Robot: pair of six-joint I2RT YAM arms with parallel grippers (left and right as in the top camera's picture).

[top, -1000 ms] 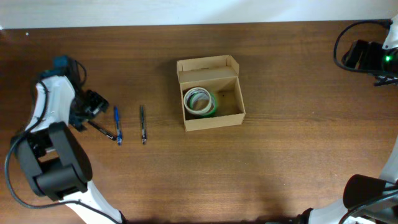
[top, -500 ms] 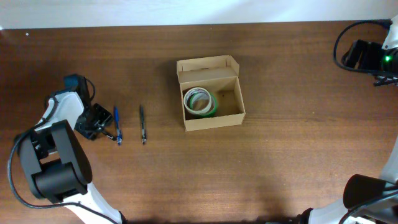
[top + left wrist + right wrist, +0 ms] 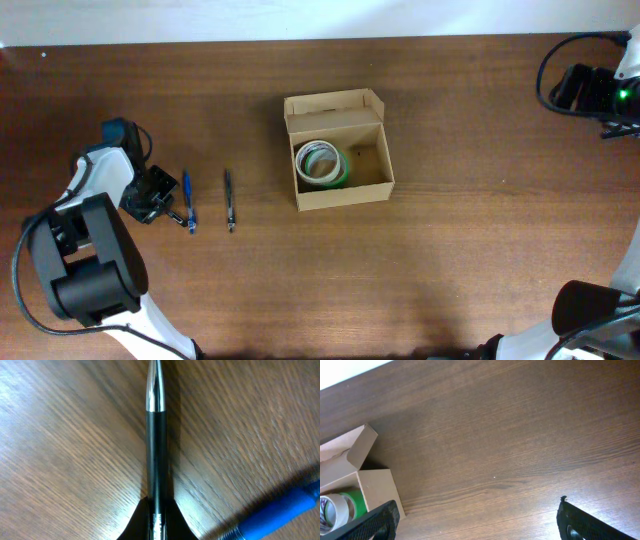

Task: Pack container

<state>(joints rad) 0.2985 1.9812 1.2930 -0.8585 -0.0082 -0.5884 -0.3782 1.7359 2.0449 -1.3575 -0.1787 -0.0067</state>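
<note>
The black pen will go down inside the container. My left gripper should set it beside the green tape roll (image 3: 353, 184) along the container's front side.
The container (image 3: 345, 190), a tan cardboard box with its flap lid standing open at the back, sits mid-table. Inside it a white tape roll (image 3: 317, 160) lies on a green one (image 3: 342, 172). My left gripper (image 3: 166, 207) is low over the table at the far left. In the left wrist view the left gripper (image 3: 157, 521) is shut on a black pen (image 3: 155, 455) with a silver tip, which lies on the wood. My right gripper (image 3: 477, 522) hangs open over bare table at the far right, with the container (image 3: 372, 487) off to its left.
A blue pen (image 3: 187, 196) lies just right of the black one, and shows close by in the left wrist view as the blue pen (image 3: 280, 515). A thin dark pen (image 3: 229, 200) lies farther right. The right arm (image 3: 600, 90) is at the back right corner.
My left gripper moved down and slightly right onto the black pen and its jaws closed on it. The right arm has stayed still.
</note>
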